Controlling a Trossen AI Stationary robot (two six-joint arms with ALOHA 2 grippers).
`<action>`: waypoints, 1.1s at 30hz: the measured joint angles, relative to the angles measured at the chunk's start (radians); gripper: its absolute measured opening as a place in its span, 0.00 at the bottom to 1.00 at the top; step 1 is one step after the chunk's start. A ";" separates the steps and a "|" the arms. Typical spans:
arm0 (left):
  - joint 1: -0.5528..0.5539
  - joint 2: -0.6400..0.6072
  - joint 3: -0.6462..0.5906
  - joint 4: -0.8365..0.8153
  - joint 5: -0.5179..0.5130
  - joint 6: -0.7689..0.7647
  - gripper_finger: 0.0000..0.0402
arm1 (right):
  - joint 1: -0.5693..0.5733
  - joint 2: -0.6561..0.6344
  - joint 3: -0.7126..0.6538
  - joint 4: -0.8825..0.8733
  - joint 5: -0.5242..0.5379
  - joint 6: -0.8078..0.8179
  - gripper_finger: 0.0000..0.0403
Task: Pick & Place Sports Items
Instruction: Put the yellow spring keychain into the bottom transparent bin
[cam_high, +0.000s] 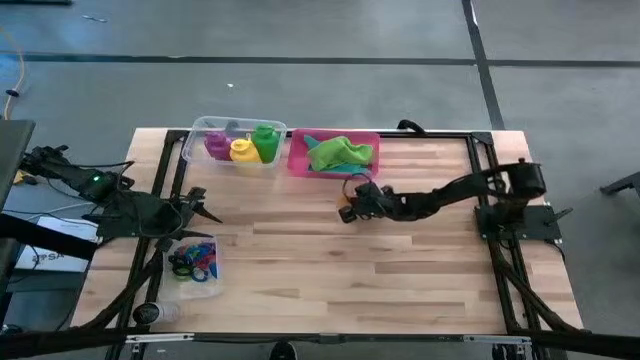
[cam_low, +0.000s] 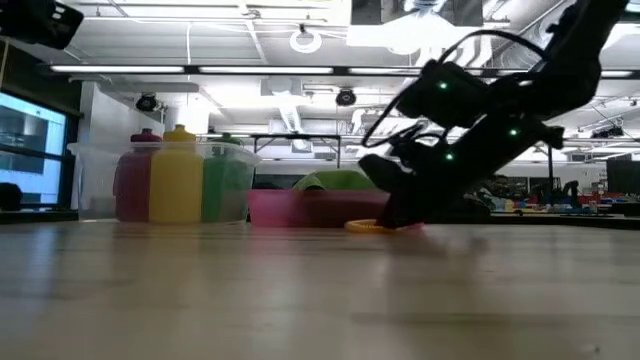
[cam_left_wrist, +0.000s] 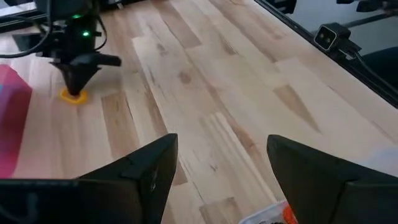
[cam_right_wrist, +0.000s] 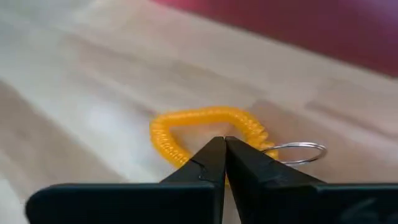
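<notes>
I need to open my right gripper, which is shut at the yellow coil ring's loop, and pinch the metal key ring (cam_right_wrist: 318, 148) with it, leaving the coil ring's loop for my left gripper.
A yellow coil ring (cam_right_wrist: 199, 124) with a small metal key ring (cam_right_wrist: 301, 152) lies on the table near the pink tray (cam_high: 296, 160). My right gripper (cam_right_wrist: 224, 142) is shut on it, low over the table (cam_high: 347, 212). My left gripper (cam_left_wrist: 221, 146) is open and empty at the table's left (cam_high: 198, 205). Purple, yellow and green bottles (cam_high: 242, 146) stand in a clear tub at the far edge. A green cloth (cam_high: 342, 153) lies in the pink tray. Several coloured rings (cam_high: 192, 258) lie in a second clear tub. My right gripper pinches the yellow coil ring between its two fingertips at the side of the loop (cam_right_wrist: 249, 134) nearest the fingers; the fingertips themselves hide the exact spot. The fingers slant down from the table's right. The ring lies flat on the table (cam_low: 365, 226).
The tub of bottles (cam_low: 160, 185) and the pink tray (cam_low: 300, 208) stand side by side along the far edge. The tub of rings (cam_high: 208, 280) sits near the left front corner, beside my left gripper. Bare wood lies between the arms.
</notes>
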 joint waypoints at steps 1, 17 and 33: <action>0.000 0.000 0.000 0.000 0.000 -0.004 0.50 | 0.011 -0.001 0.000 -0.004 -0.005 0.000 0.00; 0.000 0.000 0.000 0.000 0.000 -0.048 0.50 | 0.145 -0.116 -0.010 -0.071 -0.122 -0.026 0.00; 0.000 0.000 0.000 0.000 0.000 -0.072 0.50 | 0.146 -0.285 -0.009 -0.059 -0.147 -0.265 0.05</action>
